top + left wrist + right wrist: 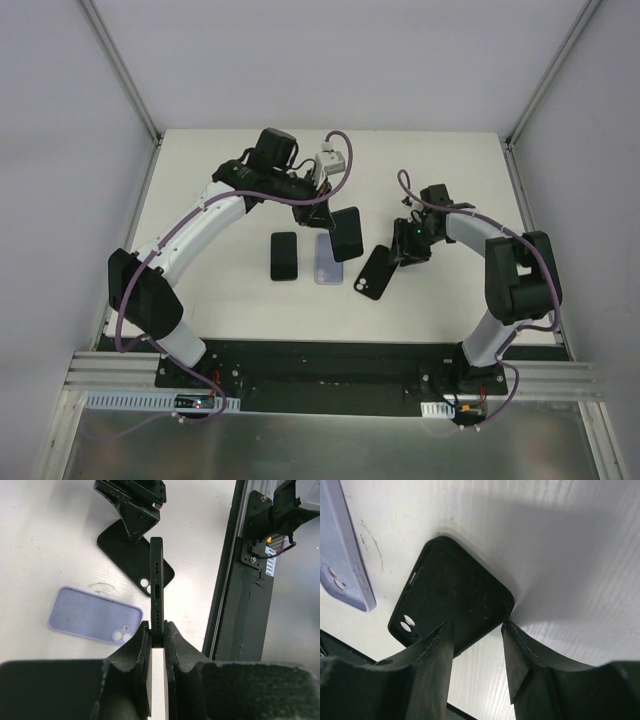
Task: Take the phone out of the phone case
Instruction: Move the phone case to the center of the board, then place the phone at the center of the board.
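The black phone, now held on edge above the table, will be put down by my left gripper on the table (238, 265) next to the black phone-shaped item, opposite the lilac case.
My left gripper (323, 216) (157, 628) is shut on the end of a black phone (347, 234) (157, 575) and holds it on edge above the table. An empty black case (373, 272) (131, 556) (451, 597) lies flat on the table, its camera holes showing the white surface. My right gripper (404, 248) (477, 628) is open. Its fingers stand over the far end of the black case. The left finger covers part of the case. The right finger touches the case's corner.
A lilac case (327, 258) (92, 614) (342, 555) lies flat, left of the black case. A black phone-shaped item (284, 256) lies left of the lilac case. The black rail (235, 580) runs along the table's near edge.
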You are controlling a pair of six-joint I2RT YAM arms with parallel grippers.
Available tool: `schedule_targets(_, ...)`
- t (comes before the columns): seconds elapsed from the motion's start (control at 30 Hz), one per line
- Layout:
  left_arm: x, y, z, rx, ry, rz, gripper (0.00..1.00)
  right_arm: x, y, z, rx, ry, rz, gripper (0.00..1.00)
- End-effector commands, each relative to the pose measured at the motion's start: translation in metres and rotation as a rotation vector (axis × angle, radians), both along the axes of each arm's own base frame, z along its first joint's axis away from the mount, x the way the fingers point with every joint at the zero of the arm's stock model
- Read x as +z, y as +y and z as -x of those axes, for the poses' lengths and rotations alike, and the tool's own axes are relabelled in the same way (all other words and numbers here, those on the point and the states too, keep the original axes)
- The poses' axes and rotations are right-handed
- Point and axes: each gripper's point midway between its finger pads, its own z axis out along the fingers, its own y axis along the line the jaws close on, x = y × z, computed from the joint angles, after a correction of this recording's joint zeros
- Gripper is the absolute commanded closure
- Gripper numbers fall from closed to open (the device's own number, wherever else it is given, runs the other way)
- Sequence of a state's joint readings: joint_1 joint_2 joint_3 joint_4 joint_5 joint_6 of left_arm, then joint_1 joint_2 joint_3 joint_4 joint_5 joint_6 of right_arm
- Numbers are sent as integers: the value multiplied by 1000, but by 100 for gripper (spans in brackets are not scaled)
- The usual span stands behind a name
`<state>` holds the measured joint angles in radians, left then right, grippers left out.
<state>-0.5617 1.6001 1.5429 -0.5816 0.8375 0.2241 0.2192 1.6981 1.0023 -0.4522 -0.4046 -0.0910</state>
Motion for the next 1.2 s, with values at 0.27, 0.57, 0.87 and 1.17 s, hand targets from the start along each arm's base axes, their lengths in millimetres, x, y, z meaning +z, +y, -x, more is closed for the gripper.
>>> schedule_targets(0.27,3,-4,2,-38,30,48,100,29,29,-33,48,-91,-111,46)
schedule_targets(0.57,-3,-1,-15,-6,41,50,100,85,37,-25,187,-286,-228,36)
schedule_targets(0.87,-10,-10,-19,-41,154,92,100,167,60,23,448,-514,-455,23)
schedule_targets(1.17,-2,-21,-14,-88,237,155,100,159,86,20,516,-485,-488,20)
